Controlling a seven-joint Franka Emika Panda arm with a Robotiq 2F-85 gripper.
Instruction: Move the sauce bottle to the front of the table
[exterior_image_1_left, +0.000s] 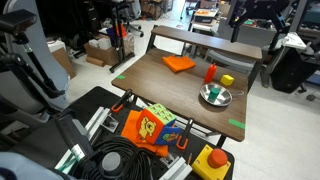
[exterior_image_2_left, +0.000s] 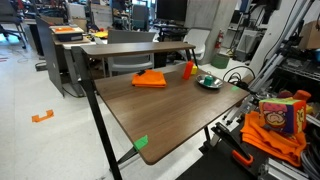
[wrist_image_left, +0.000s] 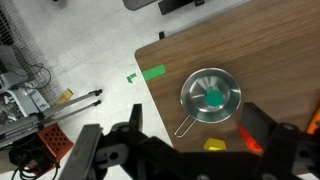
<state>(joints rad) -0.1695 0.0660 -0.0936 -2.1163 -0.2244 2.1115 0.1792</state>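
The robot's gripper will close on the top of the sauce bottle (exterior_image_1_left: 211, 67) (wrist_image_left: 255, 147), the red one that stands beside the small yellow block.
The sauce bottle (exterior_image_1_left: 210, 72) stands upright on the brown table (exterior_image_1_left: 160, 85), between an orange cloth (exterior_image_1_left: 179, 63) and a metal bowl (exterior_image_1_left: 215, 96). It also shows in the exterior view from the table's other end (exterior_image_2_left: 189, 69). In the wrist view only a red-orange sliver of the bottle (wrist_image_left: 248, 135) shows beside the right finger. My gripper (wrist_image_left: 195, 115) is open and empty, high above the bowl (wrist_image_left: 210, 97). A small yellow block (wrist_image_left: 213, 145) lies beside the bottle. I can make out the gripper in one of the exterior views, at the top right.
The bowl holds a green cylinder. Green tape (wrist_image_left: 153, 72) marks the table corner near the bowl. A colourful box on orange cloth (exterior_image_1_left: 150, 125), black cables and a red button unit (exterior_image_1_left: 213, 160) sit beside the table. Chairs and a desk stand behind it (exterior_image_2_left: 130, 45).
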